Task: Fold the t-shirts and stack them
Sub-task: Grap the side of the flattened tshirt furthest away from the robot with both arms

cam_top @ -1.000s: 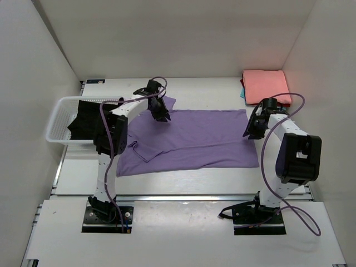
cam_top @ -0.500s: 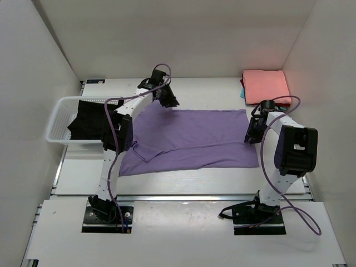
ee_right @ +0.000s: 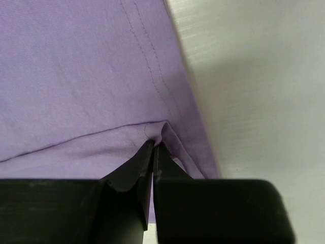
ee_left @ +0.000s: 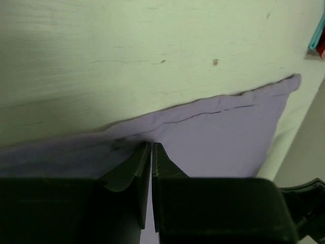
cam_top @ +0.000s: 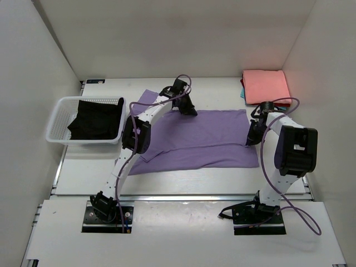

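I can see the folded part's corner sitting inside the lilac-purple t-shirt's hem, so next I open my right gripper and take the hem (cam_top: 256,159) by its near corner to line up the layers.
The lilac-purple t-shirt (cam_top: 194,139) lies spread across the middle of the table. My left gripper (cam_top: 190,110) is shut on its far edge, pinching a fold of cloth (ee_left: 152,144). My right gripper (cam_top: 251,137) is shut on its right hem, with a small pleat of cloth (ee_right: 155,133) between the fingertips. The salmon-pink t-shirt (cam_top: 266,86) lies folded at the far right, with a teal one (cam_top: 242,93) showing at its left edge underneath. The black t-shirt (cam_top: 97,118) lies in the basket.
A white plastic lattice basket (cam_top: 58,119) stands at the left. White walls close in the table on the left, back and right. Bare table shows in front of the purple shirt.
My left gripper has moved right along the shirt's far edge. The right gripper has shifted slightly and stays at the right hem.
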`<state>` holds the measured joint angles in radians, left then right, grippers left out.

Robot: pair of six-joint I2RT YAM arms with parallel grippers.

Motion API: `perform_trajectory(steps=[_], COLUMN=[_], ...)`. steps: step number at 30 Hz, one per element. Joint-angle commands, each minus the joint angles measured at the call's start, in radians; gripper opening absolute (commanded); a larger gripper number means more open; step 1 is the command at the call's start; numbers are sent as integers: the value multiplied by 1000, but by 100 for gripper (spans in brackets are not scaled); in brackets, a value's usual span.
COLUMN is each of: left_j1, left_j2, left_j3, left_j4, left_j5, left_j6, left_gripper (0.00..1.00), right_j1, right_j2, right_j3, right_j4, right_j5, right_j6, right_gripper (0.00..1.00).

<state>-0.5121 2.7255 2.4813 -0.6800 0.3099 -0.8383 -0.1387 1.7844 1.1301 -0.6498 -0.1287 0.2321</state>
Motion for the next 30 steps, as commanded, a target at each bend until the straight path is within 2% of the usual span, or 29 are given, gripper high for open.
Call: perform_trajectory(steps=[1, 8, 16, 22, 23, 25, 27, 30], left_j1=[23, 29, 46, 50, 52, 58, 61, 69], left_j2=[-52, -39, -24, -26, -27, -27, -24, -27], left_j3=[-31, -21, -5, -4, -4, -2, -2, -2], left_j4=[-56, -92, -92, -96, -99, -93, -98, -99], left_j5=[-55, -109, -86, -84, -80, -78, -69, -60], left_j6=[21, 34, 41, 47, 50, 54, 64, 58], left_gripper=[17, 15, 15, 15, 15, 14, 15, 14], right_j1=[-2, -36, -85, -76, -78, -73, -59, -50], right_j2=[-51, -111, -200, -259, -261, -266, -261, -229], right_j3=[-12, -33, -69, -125, -134, -144, -150, -139], right_j4=[-20, -82, -100, 73, 97, 145, 139, 87], right_j5=[11, 17, -35, -152, -163, -172, -131, -75], right_j6=[16, 61, 84, 84, 84, 98, 110, 113], right_gripper=[0, 0, 0, 1, 3, 22, 30, 29])
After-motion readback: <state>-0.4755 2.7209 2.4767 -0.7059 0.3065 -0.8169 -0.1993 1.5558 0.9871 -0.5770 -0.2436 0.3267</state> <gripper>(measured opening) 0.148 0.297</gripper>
